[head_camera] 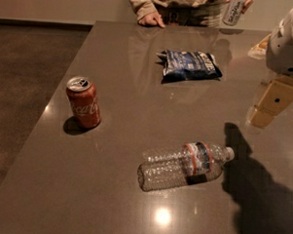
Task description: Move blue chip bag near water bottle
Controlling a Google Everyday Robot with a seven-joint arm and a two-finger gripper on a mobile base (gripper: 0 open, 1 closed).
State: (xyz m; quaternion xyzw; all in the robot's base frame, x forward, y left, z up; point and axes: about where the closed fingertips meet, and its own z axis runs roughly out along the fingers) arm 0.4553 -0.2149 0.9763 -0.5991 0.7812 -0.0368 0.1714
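Observation:
The blue chip bag's near end (213,67), the one closest to my gripper, is the next part my gripper will go to and close on.
The blue chip bag (190,66) lies flat on the far middle of the grey table (137,113), dark blue with white lettering. The water bottle (186,165) lies on its side near the front, its white cap pointing right and its red, white and dark band near the neck. My gripper (270,104), tan below a white arm housing (288,42), hangs over the table's right side. It is right of the bag, above and right of the bottle, and touches neither.
A red Coca-Cola can (83,102) stands upright on the left of the table. A person (180,6) stands at the far edge with one hand (151,19) on the table and a can (234,10) in the other. The arm's shadow (260,192) falls front right.

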